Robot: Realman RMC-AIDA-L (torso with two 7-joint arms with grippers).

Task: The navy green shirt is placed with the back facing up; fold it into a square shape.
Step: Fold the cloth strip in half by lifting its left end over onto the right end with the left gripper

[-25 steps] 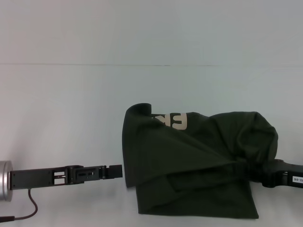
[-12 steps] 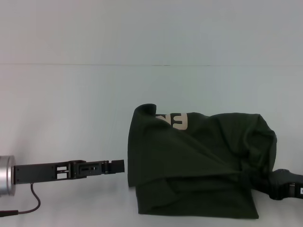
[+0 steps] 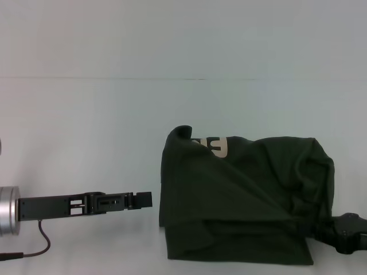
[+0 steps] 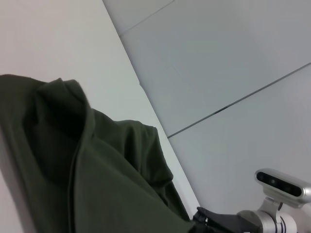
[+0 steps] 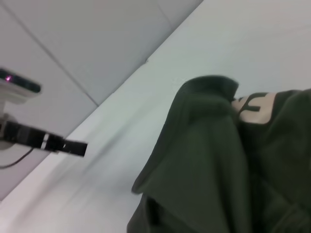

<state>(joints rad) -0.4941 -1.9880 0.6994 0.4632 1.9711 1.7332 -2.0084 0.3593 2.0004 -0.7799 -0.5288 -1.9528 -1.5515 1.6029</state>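
Observation:
My right hand needs to release the gathered cloth, now at the shirt's front corner, on the white table [image 3: 325, 249] just outside the shirt's front corner beside it.
The navy green shirt [image 3: 241, 200] lies bunched and partly folded on the white table at the right front, with a bit of cream lettering [image 3: 215, 146] showing near its far edge. It also shows in the left wrist view [image 4: 97, 184] and the right wrist view [image 5: 218, 170]. My right gripper [image 3: 321, 229] is at the shirt's right front corner, shut on gathered cloth that pulls toward it. My left gripper [image 3: 143, 199] lies low over the table just left of the shirt's left edge, apart from it and holding nothing.
The white table [image 3: 86, 126] stretches bare to the left and far side. A dark cable [image 3: 40, 240] hangs from the left arm near the front left edge. A pale wall with seams rises behind the table.
The shirt's upper fold has slid to the right, dragged by the right gripper, which moved right and toward the front. The gap between the left gripper and the shirt has widened slightly.

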